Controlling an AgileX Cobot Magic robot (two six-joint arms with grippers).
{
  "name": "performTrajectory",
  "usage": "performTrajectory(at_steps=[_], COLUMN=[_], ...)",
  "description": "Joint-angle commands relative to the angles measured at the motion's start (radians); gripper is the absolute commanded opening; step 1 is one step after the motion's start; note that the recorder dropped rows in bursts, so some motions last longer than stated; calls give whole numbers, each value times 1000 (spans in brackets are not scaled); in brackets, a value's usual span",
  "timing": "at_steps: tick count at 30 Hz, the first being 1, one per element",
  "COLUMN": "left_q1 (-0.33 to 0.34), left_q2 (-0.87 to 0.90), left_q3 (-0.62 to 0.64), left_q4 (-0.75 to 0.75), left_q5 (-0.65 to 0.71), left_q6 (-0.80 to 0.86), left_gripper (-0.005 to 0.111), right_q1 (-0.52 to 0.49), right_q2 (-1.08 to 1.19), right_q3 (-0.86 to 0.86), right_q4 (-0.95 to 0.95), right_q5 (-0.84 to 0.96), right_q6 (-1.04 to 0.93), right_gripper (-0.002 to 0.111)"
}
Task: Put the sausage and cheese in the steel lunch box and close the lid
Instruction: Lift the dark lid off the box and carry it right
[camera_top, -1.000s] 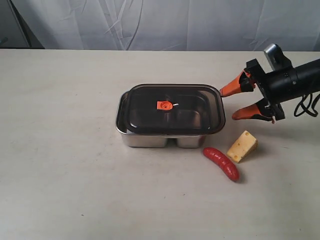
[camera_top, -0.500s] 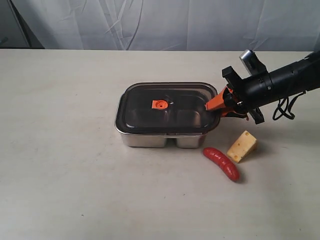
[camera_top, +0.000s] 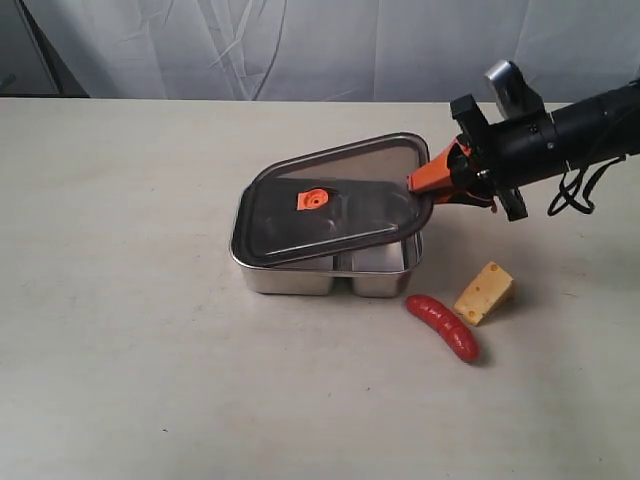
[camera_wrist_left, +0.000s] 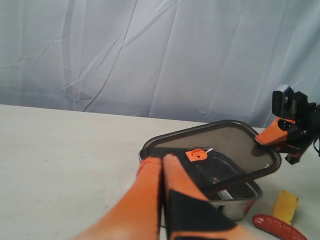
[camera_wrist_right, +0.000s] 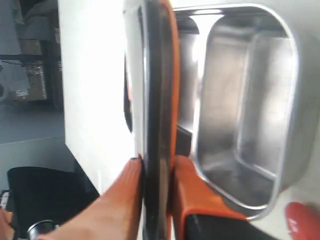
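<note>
The robot's right gripper will set the lid down on the table (camera_top: 608, 369) next to the sausage, away from the lunch box.
The dark smoky lid (camera_top: 330, 205) with its orange valve (camera_top: 314, 199) is tilted, its right edge raised off the steel lunch box (camera_top: 300, 278). My right gripper (camera_top: 418, 186) is shut on that raised edge; the right wrist view shows the lid (camera_wrist_right: 157, 75) pinched between the fingers (camera_wrist_right: 157, 162) above the open box (camera_wrist_right: 240, 100). The red sausage (camera_top: 443, 327) and the yellow cheese (camera_top: 485, 292) lie on the table, right of the box's front. My left gripper (camera_wrist_left: 161, 159) is shut with nothing in it, pointing at the lid (camera_wrist_left: 225, 145); it is outside the exterior view.
A pale tabletop (camera_top: 130, 300) stretches to the left and front of the box. A white curtain (camera_top: 300, 45) hangs behind the table's far edge. The right arm's black body and cables (camera_top: 570, 140) reach in from the right.
My right gripper moved left to the lid's right edge, shut on it, and raised that edge. The lid went from flat on the box to tilted.
</note>
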Motion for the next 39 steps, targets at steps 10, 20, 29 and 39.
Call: performTrajectory(at_steps=[10,20,29,39], left_q1=[-9,-9,-9,-9], left_q2=[-7,-7,-7,-7], left_q3=[4,4,4,4], left_q4=[3,3,3,20], left_q5=[-4,-4,-4,-4], left_q6=[0,0,0,0], left_gripper=[0,0,0,0], right_q1=[1,45,391,405], right_q2=[-236,-626,-654,-575], right_q3=[-2,-32,45,302], right_q4=[110,-980,-1837,-1565], right_q5=[2,-408,20,43], right_q6=[-126,307,713,818], right_gripper=[-1,-1,-1,-1])
